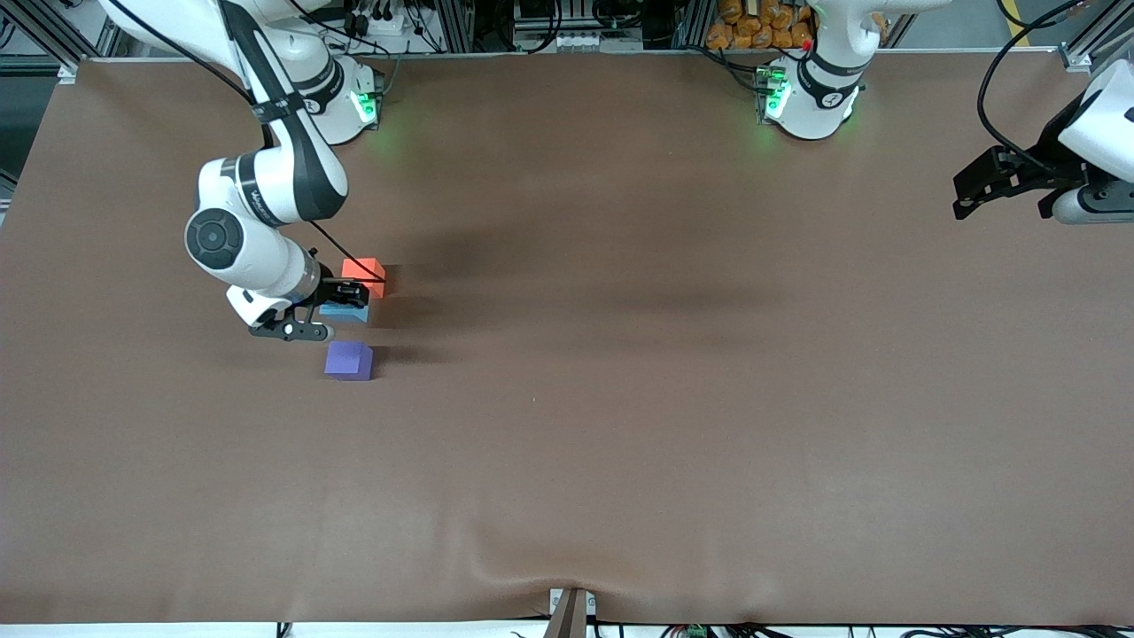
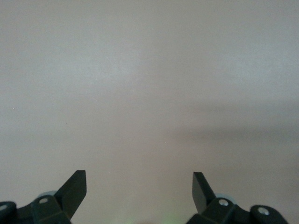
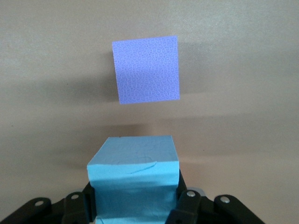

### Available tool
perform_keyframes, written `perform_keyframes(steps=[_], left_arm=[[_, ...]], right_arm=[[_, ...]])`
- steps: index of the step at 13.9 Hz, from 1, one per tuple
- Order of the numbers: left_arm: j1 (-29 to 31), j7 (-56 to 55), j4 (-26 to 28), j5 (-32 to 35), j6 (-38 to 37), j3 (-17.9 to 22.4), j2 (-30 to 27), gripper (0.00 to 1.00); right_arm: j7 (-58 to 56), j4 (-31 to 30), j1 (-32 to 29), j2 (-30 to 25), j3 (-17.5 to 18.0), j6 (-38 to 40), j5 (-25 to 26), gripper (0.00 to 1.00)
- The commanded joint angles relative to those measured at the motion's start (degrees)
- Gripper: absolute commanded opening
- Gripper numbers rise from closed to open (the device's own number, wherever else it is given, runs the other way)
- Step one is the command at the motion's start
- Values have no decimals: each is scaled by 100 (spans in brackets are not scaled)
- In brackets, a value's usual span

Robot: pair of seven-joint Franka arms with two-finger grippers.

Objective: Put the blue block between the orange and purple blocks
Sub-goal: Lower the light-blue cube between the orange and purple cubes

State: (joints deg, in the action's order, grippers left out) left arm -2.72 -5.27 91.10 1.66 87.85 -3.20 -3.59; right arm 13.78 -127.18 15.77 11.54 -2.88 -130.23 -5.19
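Note:
The blue block will go down on the brown cloth in the gap (image 1: 355,320) (image 3: 149,132) between the orange and purple blocks, and my right gripper should put it there.
My right gripper (image 1: 348,299) is shut on the sky-blue block (image 1: 345,311), between the orange block (image 1: 364,270) and the purple block (image 1: 348,361). The blue block is held up off the table. In the right wrist view the blue block (image 3: 134,179) sits between the jaws, with the purple block (image 3: 146,69) a gap away from it. The orange block is out of that view. My left gripper (image 1: 970,197) waits open and empty near the left arm's end of the table; its fingertips (image 2: 74,186) show over bare cloth.
The brown cloth-covered table (image 1: 620,399) stretches wide around the three blocks. A fold in the cloth (image 1: 532,567) lies near the edge closest to the front camera.

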Motion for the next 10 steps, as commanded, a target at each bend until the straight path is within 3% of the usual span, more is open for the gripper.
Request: perform_keyframes(steps=[1,10], left_arm=[[61,61,-57,-96,-58,-31,7,100],[69,34,-49,-105,-75,-31,-2,100]], right_arm=[[-130,-88,-126,94,95,-222,71,0],[-288,-325,-258,366,104,-925,62,0]])
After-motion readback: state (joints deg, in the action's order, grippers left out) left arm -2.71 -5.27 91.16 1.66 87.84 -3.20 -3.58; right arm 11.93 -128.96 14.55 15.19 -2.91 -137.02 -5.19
